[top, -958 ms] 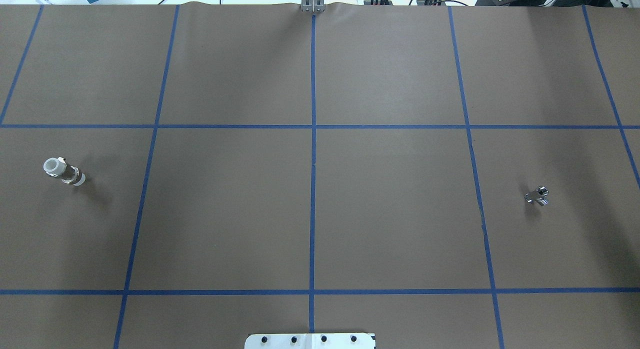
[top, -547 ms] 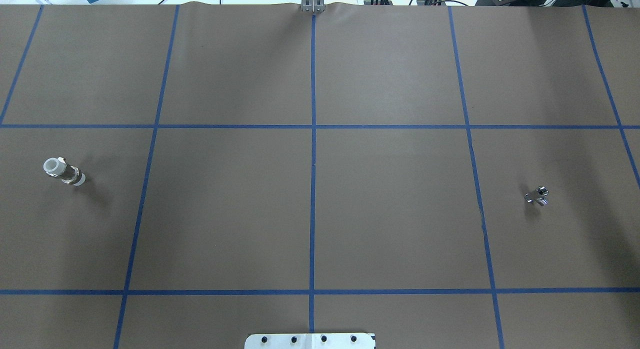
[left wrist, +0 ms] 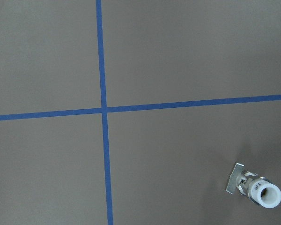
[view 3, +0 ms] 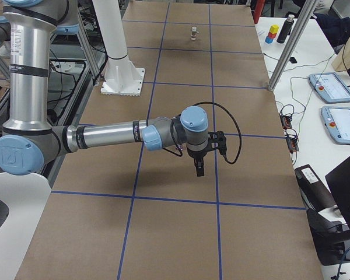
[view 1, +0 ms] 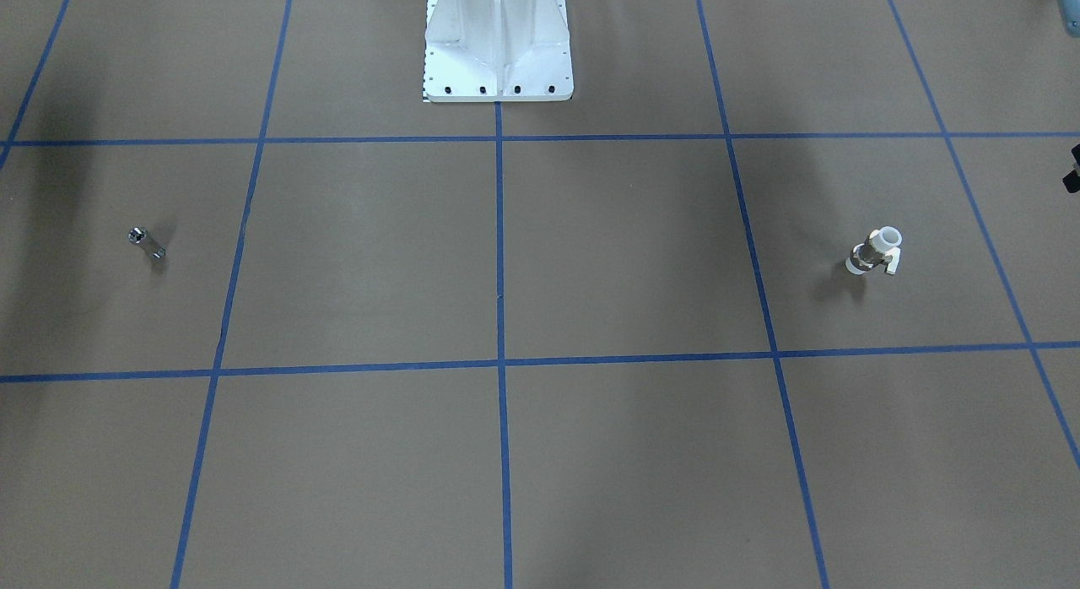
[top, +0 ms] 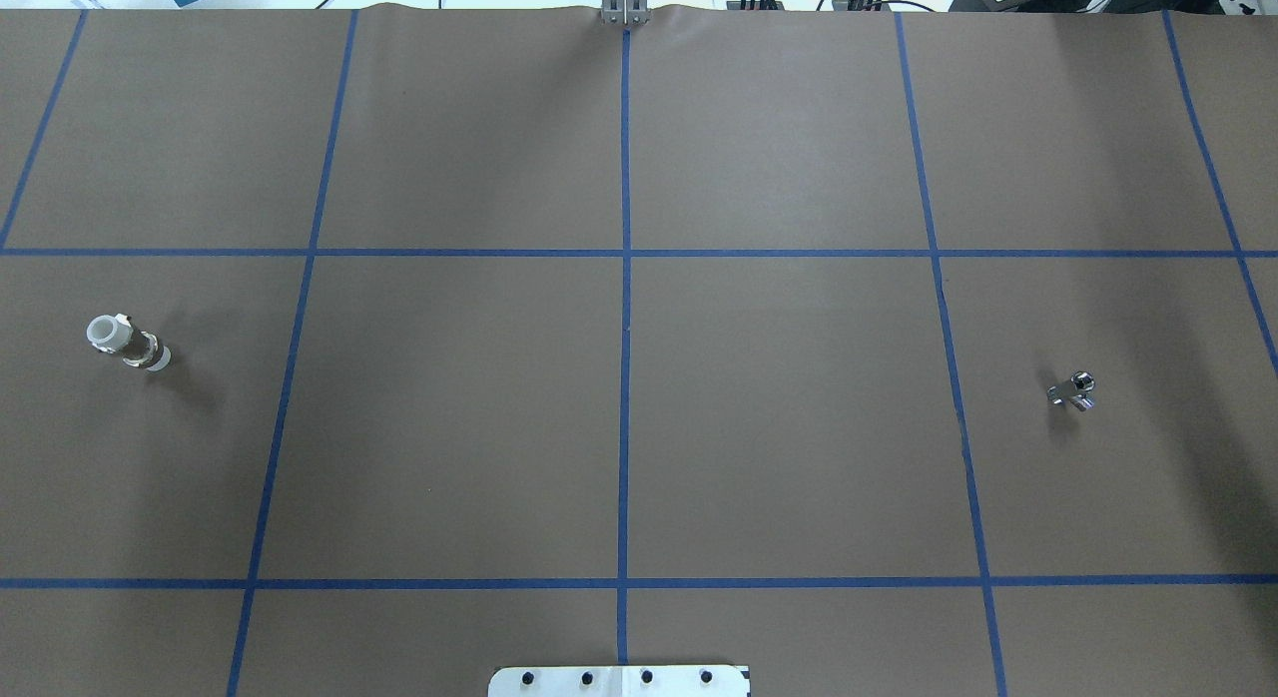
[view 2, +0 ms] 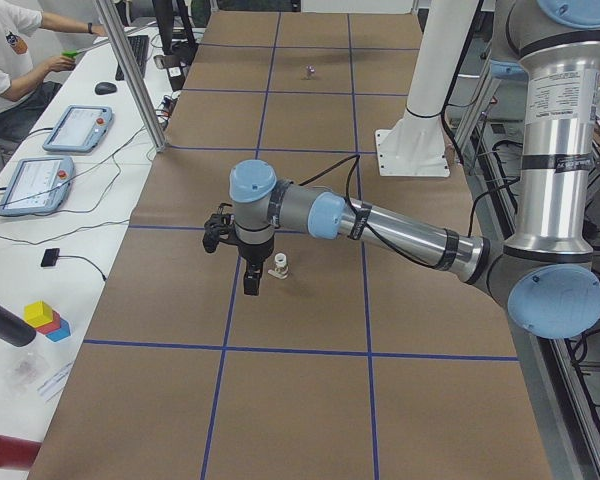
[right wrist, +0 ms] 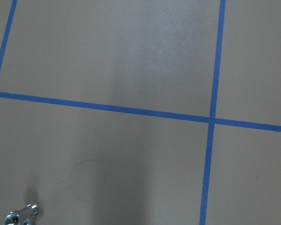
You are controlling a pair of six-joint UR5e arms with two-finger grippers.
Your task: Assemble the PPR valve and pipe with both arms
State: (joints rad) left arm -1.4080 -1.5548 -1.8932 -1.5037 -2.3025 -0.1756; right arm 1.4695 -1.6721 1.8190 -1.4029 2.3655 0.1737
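I move my left gripper to the upper white ring [view 1: 886, 240] [left wrist: 266, 193] of the PPR valve next and close it there, leaving the valve's handle free.
The PPR valve [top: 128, 343] stands on the brown table at the left, white ring up; it also shows in the front view [view 1: 875, 251] and low right in the left wrist view [left wrist: 255, 187]. The pipe [top: 1073, 390] stands upright at the right, also in the front view [view 1: 146, 242] and at the bottom left of the right wrist view [right wrist: 21, 218]. My left gripper [view 2: 250, 280] hangs higher than the valve [view 2: 278, 266] and well off to its side. My right gripper [view 3: 198, 169] hangs above the table. Both show in the side views, the left one's tip also at the front view's right edge; I cannot tell whether they are open or shut.
The white pedestal base [view 1: 498, 40] stands at the table's robot side. Blue tape lines [top: 624, 278] divide the brown cover into squares. An aluminium post [view 2: 130, 70] stands at the far edge. Tablets [view 2: 75, 125] and a seated person [view 2: 10, 50] are at the side desk.
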